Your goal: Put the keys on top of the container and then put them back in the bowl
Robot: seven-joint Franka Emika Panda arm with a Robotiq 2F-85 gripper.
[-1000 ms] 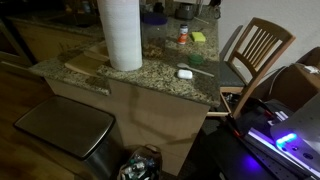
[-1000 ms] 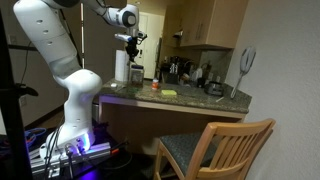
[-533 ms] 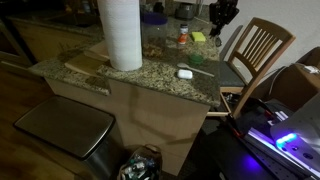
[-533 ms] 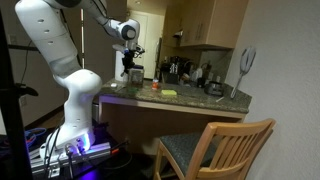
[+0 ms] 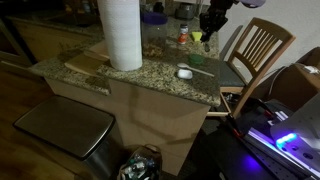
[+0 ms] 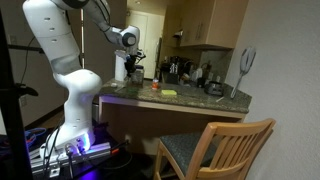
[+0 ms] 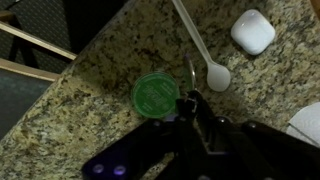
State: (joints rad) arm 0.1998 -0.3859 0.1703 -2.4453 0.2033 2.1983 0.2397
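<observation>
My gripper will set the keys down on top of the round green lid (image 5: 196, 59) (image 7: 161, 87) near the white plastic spoon.
My gripper (image 7: 190, 103) is shut on the keys (image 7: 190, 74); a thin key ring sticks out past the fingertips. It hangs over the granite counter, next to a round green lid (image 7: 153, 95). The small white container (image 7: 252, 30) sits apart from it, beyond a white plastic spoon (image 7: 203, 56). In both exterior views the gripper (image 5: 210, 20) (image 6: 135, 66) is above the counter, and the container (image 5: 185, 72) lies near the counter's edge. I cannot pick out the bowl for certain; a white rim (image 7: 306, 124) shows at the wrist view's edge.
A tall white paper-towel roll (image 5: 120, 32) stands on the counter. A bottle (image 5: 183, 35) and a yellow sponge (image 5: 198, 37) sit near the gripper. A wooden chair (image 5: 255, 50) stands by the counter's end, and a metal bin (image 5: 65, 128) stands below the counter.
The gripper has come into the exterior view and moved down toward the counter, closer to the bottle and sponge. Nothing on the counter has moved.
</observation>
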